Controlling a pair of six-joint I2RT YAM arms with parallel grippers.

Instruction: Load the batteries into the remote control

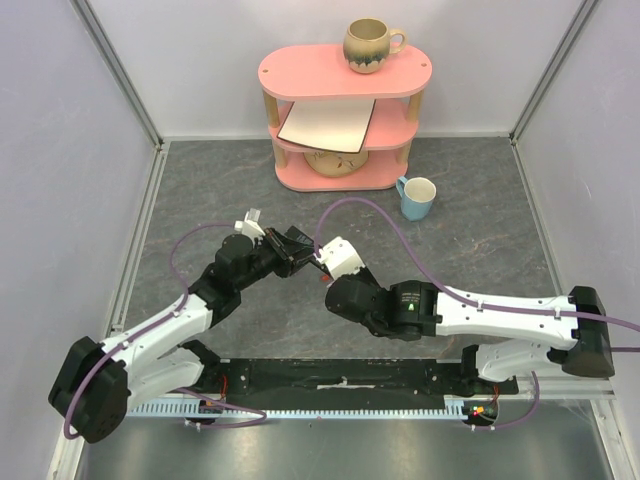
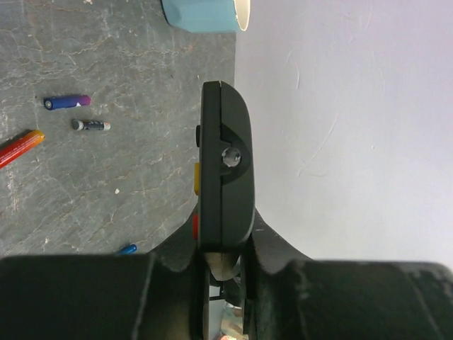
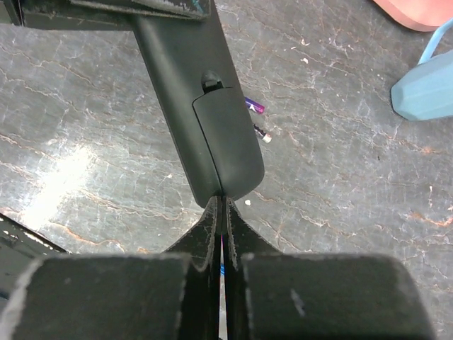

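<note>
I can see my right gripper's shut fingers only meet the rounded end by the closed battery cover, so I will open them and clasp the remote (image 3: 212,157) before my left gripper regrips.
My left gripper (image 1: 278,255) is shut on the remote control (image 1: 300,243) and holds it above the table. In the left wrist view the black remote (image 2: 225,170) stands edge-on between my fingers (image 2: 272,244), its coloured buttons facing left. In the right wrist view its back with the battery cover (image 3: 223,142) faces up. My right gripper (image 3: 225,205) is shut, its tips touching the remote's rounded end at the cover's seam. Batteries lie on the table: a blue-purple one (image 2: 67,102), a dark one (image 2: 90,125), a red-orange one (image 2: 20,146) and a blue one (image 2: 127,248).
A pale blue mug (image 1: 417,197) stands on the grey table beyond the grippers. A pink shelf unit (image 1: 343,120) at the back holds a brown mug (image 1: 370,45), a board and a bowl. White walls enclose the table on three sides.
</note>
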